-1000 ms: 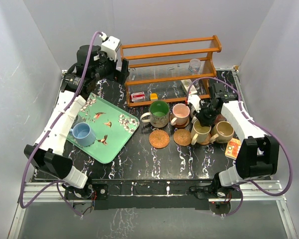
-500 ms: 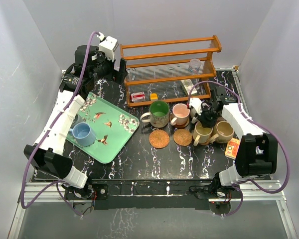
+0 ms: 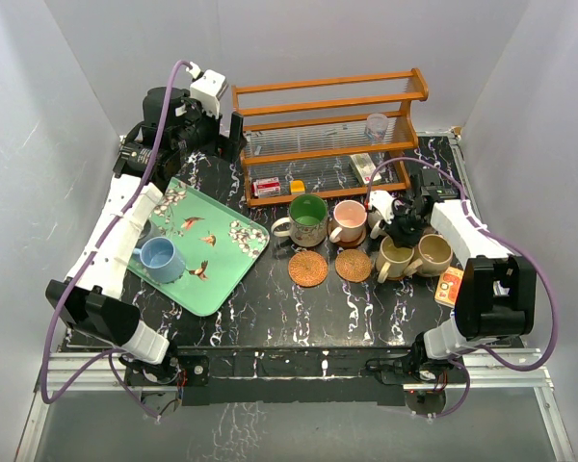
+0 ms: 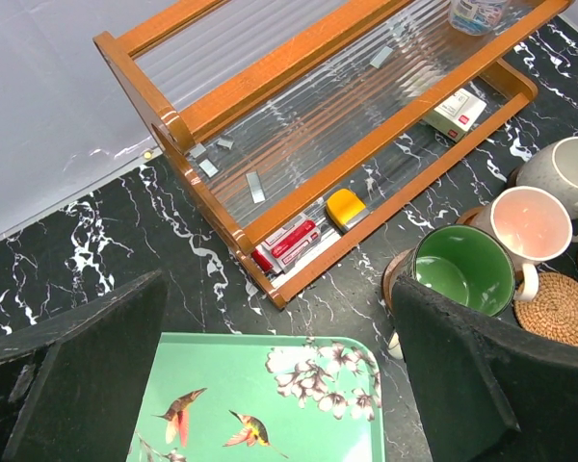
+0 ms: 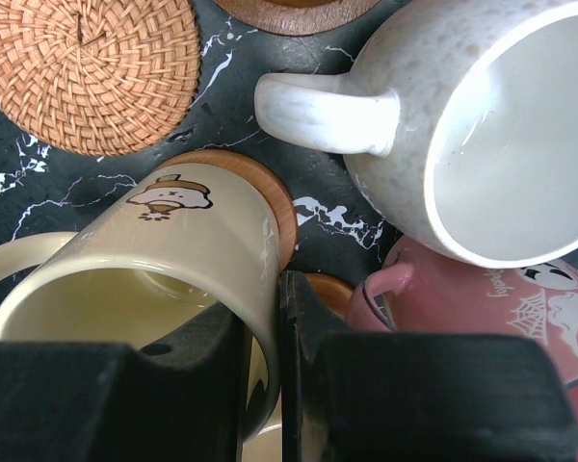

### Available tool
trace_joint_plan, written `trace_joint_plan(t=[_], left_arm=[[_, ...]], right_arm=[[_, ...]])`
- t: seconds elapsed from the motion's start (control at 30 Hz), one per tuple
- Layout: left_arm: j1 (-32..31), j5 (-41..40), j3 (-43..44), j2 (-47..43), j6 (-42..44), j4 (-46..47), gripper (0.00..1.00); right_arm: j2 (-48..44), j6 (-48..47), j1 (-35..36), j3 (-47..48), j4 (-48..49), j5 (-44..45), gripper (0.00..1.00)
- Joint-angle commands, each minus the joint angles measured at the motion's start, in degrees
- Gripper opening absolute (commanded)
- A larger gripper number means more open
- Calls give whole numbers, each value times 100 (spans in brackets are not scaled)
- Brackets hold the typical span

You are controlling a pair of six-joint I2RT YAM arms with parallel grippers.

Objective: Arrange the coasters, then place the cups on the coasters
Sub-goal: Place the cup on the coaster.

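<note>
The robot's right gripper should set the pale yellow cup, now over a smooth wooden coaster, down on the smooth wooden coaster (image 3: 395, 261) (image 5: 217, 227) beside the tan cup.
My right gripper (image 5: 265, 361) (image 3: 399, 234) is shut on the wall of the pale yellow cup (image 5: 154, 260) (image 3: 393, 258), one finger inside the rim and one outside. That cup sits over a smooth wooden coaster (image 5: 268, 197). Close beside it stand a speckled cream cup (image 5: 491, 125) (image 4: 568, 171), a dusty pink spider-web cup (image 5: 506, 322) and a tan cup (image 3: 432, 253). The green cup (image 3: 308, 218) (image 4: 462, 269) and pink cup (image 3: 350, 219) (image 4: 530, 219) stand behind two bare woven coasters (image 3: 308, 268) (image 3: 353, 265) (image 5: 87, 67). A light blue cup (image 3: 161, 258) rests on the tray. My left gripper (image 3: 237, 133) (image 4: 279, 385) hangs open over the tray's far corner.
The green bird-patterned tray (image 3: 222, 279) (image 4: 270, 385) lies at the left. A wooden rack (image 3: 328, 125) (image 4: 299, 125) at the back holds a glass tumbler (image 3: 376, 125), a red box (image 4: 289, 241) and a yellow item (image 4: 345, 207). An orange card (image 3: 452, 285) lies at the right.
My right gripper and the yellow cup in it have shifted slightly to the right. The left arm has shifted slightly to the left.
</note>
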Motion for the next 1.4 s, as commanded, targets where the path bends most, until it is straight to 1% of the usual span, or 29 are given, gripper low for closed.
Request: trace_joint_plan(t=[0.0,0.2,0.3,0.77,1.37], left_arm=[[48,155,-42,-253,-66,95,99],[66,196,-59,-273,-72,99,99],[80,220,-68,-277,-76,103,99],[123,380,-136,-324,-105,125,99],[190,509,-201,-381,-150,142,99]], right_arm=[[-15,-100,-29,47,236,-68,0],[-15,-116,-32,-1,252,-42,0],[-18,-123,-195,-34,275,-51,0],[-159,-19,-214,-234,429,-141,0],[-123,138,-222,-116,446,-301,0]])
